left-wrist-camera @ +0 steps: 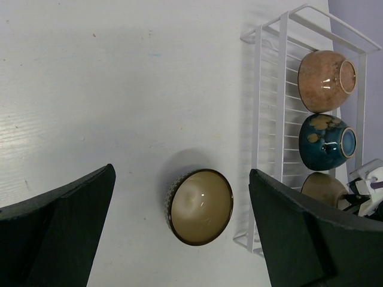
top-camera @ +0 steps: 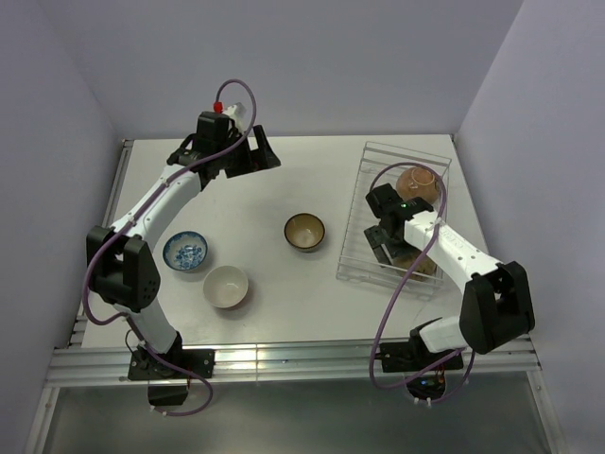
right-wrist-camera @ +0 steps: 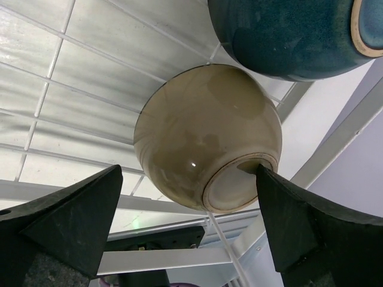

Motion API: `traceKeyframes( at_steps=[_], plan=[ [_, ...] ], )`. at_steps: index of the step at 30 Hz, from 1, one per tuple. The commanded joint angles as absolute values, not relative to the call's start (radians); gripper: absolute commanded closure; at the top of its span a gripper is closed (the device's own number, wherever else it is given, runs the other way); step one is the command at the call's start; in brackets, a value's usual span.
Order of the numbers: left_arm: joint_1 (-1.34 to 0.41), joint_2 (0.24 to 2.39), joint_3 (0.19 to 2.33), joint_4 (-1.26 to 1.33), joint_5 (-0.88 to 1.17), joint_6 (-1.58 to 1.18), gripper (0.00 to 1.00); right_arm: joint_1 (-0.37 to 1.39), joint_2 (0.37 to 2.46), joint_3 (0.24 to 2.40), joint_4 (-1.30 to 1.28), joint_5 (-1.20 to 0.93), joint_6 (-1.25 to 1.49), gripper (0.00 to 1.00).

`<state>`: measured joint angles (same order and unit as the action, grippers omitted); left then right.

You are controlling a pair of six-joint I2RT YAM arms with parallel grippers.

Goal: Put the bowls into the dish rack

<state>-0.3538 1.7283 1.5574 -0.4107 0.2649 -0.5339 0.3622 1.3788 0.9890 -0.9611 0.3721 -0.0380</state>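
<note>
I need to next close my left gripper on the dark tan-inside bowl's rim (top-camera: 285, 230) (left-wrist-camera: 170, 209), on the side farthest from the dish rack.
Three bowls stand on the white table: a dark bowl with a tan inside (top-camera: 304, 232), a blue-patterned white one (top-camera: 186, 251) and a cream-white one (top-camera: 226, 287). The white wire dish rack (top-camera: 354, 255) at the right holds a pinkish-tan bowl (top-camera: 416, 183), a dark blue bowl (left-wrist-camera: 326, 142) and a tan bowl (right-wrist-camera: 206, 137), all upside down. My right gripper (right-wrist-camera: 188, 185) is open around the tan bowl, its right fingertip at the bowl's foot ring. My left gripper (left-wrist-camera: 179, 239) is open and empty, high above the table, with the dark tan-inside bowl (left-wrist-camera: 200, 206) between its fingers in that view.
The rack's thin white wall (left-wrist-camera: 281, 89) stands just right of the dark bowl. My right arm (top-camera: 444, 246) lies over the near half of the rack. Purple walls close in the back and sides.
</note>
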Motion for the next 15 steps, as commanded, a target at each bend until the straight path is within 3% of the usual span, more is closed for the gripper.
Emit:
traceKeyframes(
  at_steps=[1,5,15],
  plan=[
    [-0.345,1.649,1.543,-0.379,0.290,-0.500,0.00,0.365,1.358,0.986,-0.948,0.361,-0.029,0.04],
    [-0.333,1.623,1.522,-0.362,0.321,-0.486,0.00,0.365,1.338,0.965,-0.936,0.391,-0.032,0.15],
    [-0.301,1.543,1.406,-0.330,0.356,-0.423,0.00,0.364,1.261,0.985,-0.930,0.428,-0.048,0.18]
  ],
)
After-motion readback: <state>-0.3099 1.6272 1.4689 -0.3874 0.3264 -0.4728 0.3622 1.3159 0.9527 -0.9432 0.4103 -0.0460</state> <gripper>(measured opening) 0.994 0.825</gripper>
